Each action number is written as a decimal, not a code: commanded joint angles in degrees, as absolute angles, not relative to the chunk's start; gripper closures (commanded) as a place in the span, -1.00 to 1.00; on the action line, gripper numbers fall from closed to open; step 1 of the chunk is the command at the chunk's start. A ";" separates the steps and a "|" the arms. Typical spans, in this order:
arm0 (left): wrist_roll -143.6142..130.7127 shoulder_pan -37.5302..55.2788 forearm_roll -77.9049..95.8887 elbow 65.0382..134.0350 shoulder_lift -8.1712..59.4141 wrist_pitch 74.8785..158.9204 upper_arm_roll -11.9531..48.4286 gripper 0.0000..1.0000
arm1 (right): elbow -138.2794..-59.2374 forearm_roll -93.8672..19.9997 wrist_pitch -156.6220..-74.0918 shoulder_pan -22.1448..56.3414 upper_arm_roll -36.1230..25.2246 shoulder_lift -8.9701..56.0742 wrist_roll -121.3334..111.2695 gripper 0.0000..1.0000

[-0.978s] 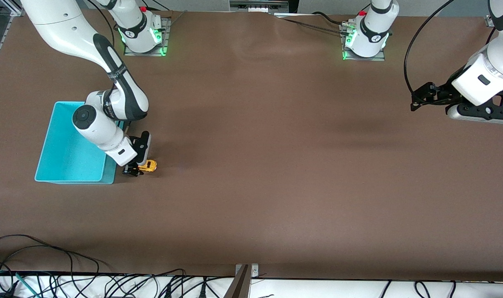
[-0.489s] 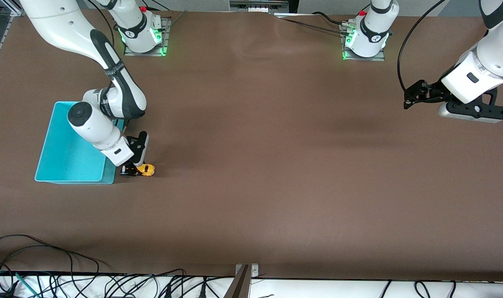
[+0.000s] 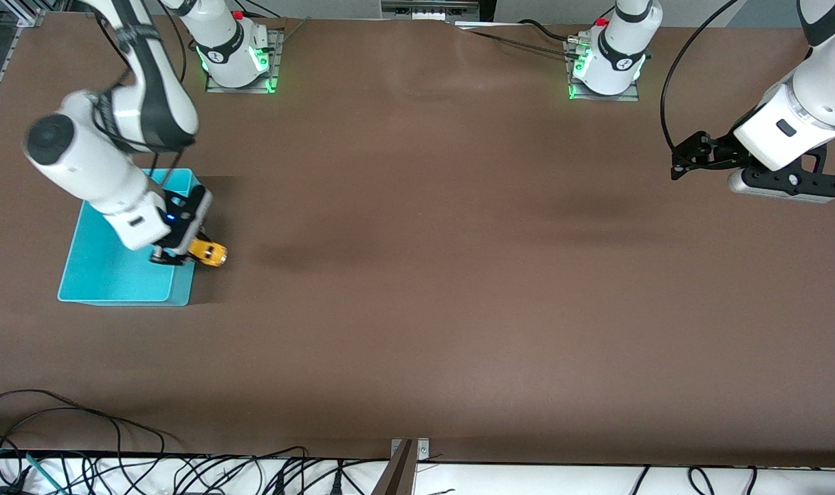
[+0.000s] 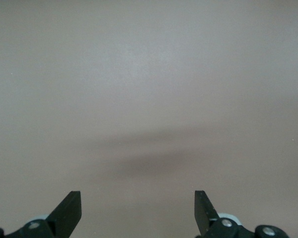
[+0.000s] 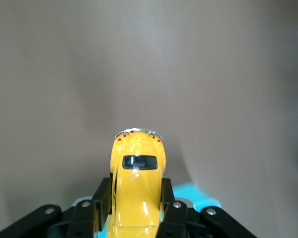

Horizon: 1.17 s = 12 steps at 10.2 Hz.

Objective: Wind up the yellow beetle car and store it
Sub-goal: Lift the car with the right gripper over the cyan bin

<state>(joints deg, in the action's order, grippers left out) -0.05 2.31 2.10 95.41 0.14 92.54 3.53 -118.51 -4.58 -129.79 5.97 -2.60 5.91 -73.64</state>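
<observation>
I will let go of the yellow beetle car with my right gripper on the turquoise bin's bottom [image 3: 148, 247], toward the side of the bin that faces the middle of the table. The car is still above the bin's rim.
My right gripper [image 3: 183, 253] is shut on the yellow beetle car [image 3: 209, 254] and holds it in the air over the rim of the turquoise bin [image 3: 97, 275] at the side toward the table's middle. In the right wrist view the yellow beetle car [image 5: 136, 188] sits clamped between the two black fingers [image 5: 100, 196], tail pointing away, with a patch of the turquoise bin [image 5: 201, 196] below. My left gripper [image 3: 688, 163] is open and empty, held above the bare table at the left arm's end. The left wrist view shows its fingertips [image 4: 69, 208] wide apart over brown table.
The brown table [image 3: 424, 275] stretches between the arms. The two arm bases [image 3: 235, 51] stand along the table edge farthest from the front camera. Cables [image 3: 115, 467] lie along the edge nearest the front camera.
My right gripper has lifted the yellow beetle car off the table and carried it up and toward the turquoise bin. The left arm has shifted slightly, then stayed put.
</observation>
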 commanded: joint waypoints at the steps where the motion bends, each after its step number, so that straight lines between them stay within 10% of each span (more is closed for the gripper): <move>1: -0.44 2.37 2.46 94.48 -0.09 91.32 3.25 -1.00 | -120.23 -4.75 -125.26 5.80 -9.37 2.64 -76.44 1.00; 12: -0.79 2.37 2.37 94.48 0.97 91.93 3.25 -1.00 | -133.33 -5.89 -156.71 3.96 -17.31 13.80 -84.73 1.00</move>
